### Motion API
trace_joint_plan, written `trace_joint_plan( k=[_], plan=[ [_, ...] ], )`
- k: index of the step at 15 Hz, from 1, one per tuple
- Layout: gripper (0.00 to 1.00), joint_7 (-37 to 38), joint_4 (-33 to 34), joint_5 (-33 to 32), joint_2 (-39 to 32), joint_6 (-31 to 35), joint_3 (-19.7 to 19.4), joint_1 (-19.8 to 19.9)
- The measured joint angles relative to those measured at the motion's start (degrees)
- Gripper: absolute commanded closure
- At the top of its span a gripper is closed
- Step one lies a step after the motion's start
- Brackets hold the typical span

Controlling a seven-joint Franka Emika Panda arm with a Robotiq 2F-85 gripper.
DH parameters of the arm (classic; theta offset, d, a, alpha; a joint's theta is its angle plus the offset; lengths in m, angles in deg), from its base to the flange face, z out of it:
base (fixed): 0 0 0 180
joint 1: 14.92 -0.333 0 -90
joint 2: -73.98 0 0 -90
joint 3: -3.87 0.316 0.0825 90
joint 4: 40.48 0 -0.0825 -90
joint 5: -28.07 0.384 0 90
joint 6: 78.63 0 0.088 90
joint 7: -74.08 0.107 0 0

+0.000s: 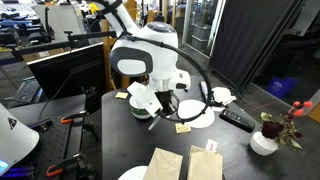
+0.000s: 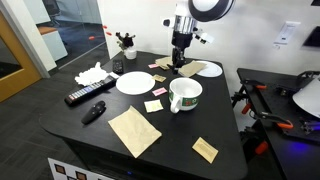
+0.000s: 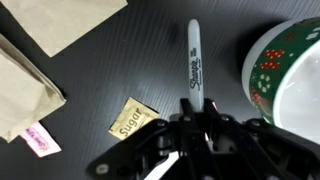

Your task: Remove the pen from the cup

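Observation:
I will use my gripper to set the pen down on the dark table [image 1: 175, 141] [image 3: 103, 78], in the spot between the sugar packet and the brown napkins.
The pen [image 3: 194, 65] is a slim white marker with black lettering. In the wrist view my gripper [image 3: 197, 105] is shut on its near end, and it points away over the dark table. The cup [image 3: 285, 80], white with a green band and red dots, lies just right of the pen; the pen is outside it. In both exterior views the gripper [image 2: 180, 62] [image 1: 160, 108] hangs above the table by the cup [image 2: 185, 95] [image 1: 141, 104]. In the first exterior view the pen can be seen slanting down from the gripper.
A sugar packet [image 3: 133, 122], brown napkins [image 3: 60, 20] and a pink packet [image 3: 38, 140] lie left of the pen. A remote [image 2: 85, 93], a stubby dark object [image 2: 93, 112], a white plate [image 2: 134, 82] and a flower vase [image 2: 124, 42] stand on the table.

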Motion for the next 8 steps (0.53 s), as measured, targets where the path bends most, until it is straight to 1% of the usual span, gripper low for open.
trace_joint_plan(
  k=[8],
  plan=[
    [0.96,14.59,7.04,-1.06,-5.4,-2.18,-0.01,3.22]
  ],
)
